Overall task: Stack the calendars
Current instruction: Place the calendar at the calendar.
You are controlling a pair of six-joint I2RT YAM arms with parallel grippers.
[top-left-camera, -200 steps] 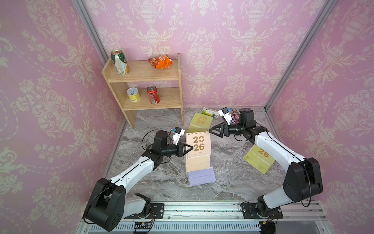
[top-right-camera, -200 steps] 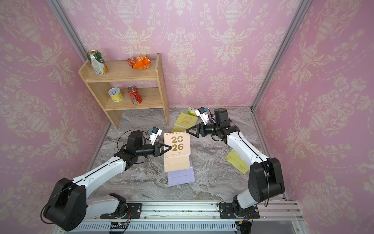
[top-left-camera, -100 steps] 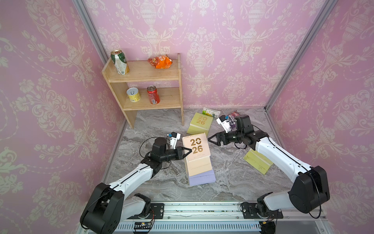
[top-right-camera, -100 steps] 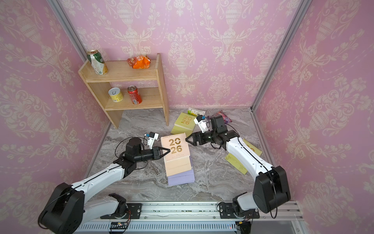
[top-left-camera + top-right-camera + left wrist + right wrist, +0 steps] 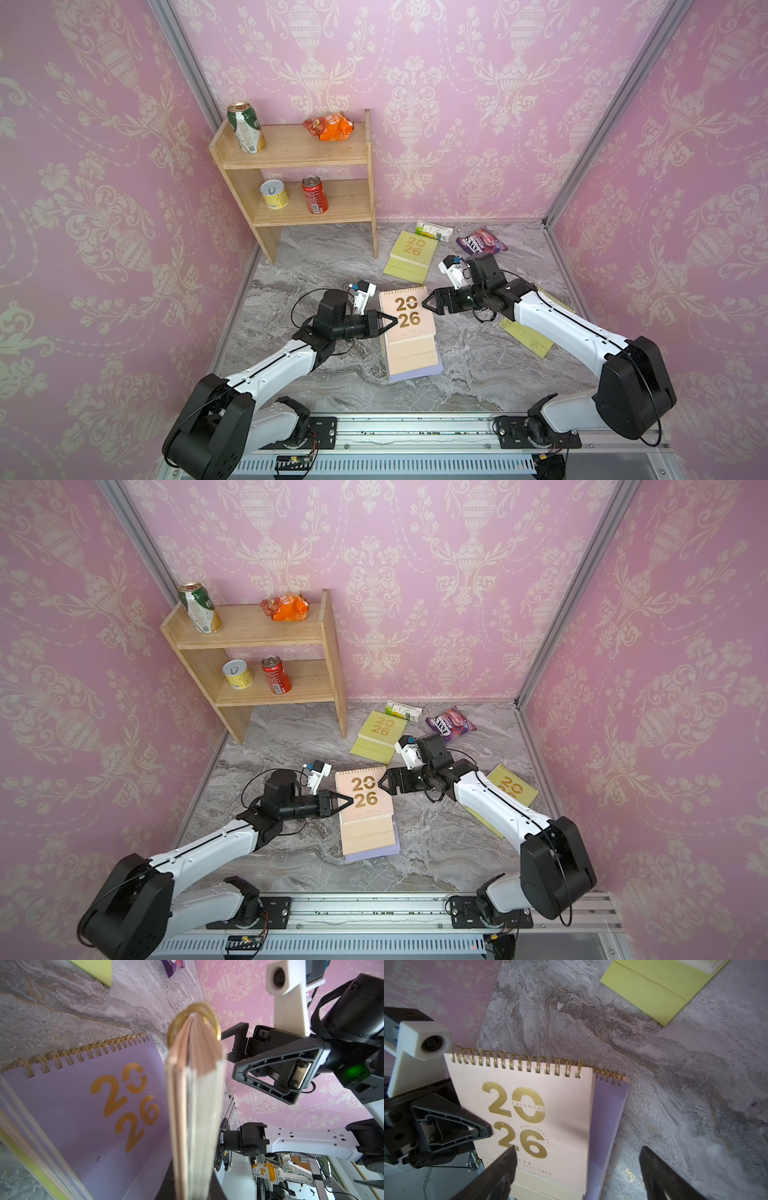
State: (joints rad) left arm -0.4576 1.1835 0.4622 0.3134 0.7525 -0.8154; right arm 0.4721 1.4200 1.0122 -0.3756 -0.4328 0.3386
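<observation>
Next, I let go of the peach calendar with my left gripper so that it lies flat on top of the lilac calendar (image 5: 409,343) (image 5: 130,1162) at the middle of the table.
A peach-pink calendar (image 5: 409,316) (image 5: 365,798) with gold "2026" hangs tilted over a lilac calendar (image 5: 415,374) (image 5: 93,1105) (image 5: 608,1115). The lilac one tops a low pile at the table's middle. My left gripper (image 5: 392,322) (image 5: 351,801) (image 5: 193,1192) is shut on the peach calendar's left edge, seen edge-on (image 5: 193,1105) in the left wrist view. My right gripper (image 5: 426,303) (image 5: 382,783) (image 5: 577,1153) is open at its upper right edge, holding nothing. One yellow-green calendar (image 5: 413,249) lies at the back. Another (image 5: 511,787) lies under the right arm.
A wooden shelf (image 5: 332,158) with three cans and an orange snack bag stands at the back left. A green-white carton (image 5: 434,230) and a purple snack packet (image 5: 480,241) lie by the back wall. Pink walls close in three sides.
The left arm has brought the peach-pink calendar lower and nearer the front, over the lilac one. The right gripper has come forward from the back calendar to its right edge.
</observation>
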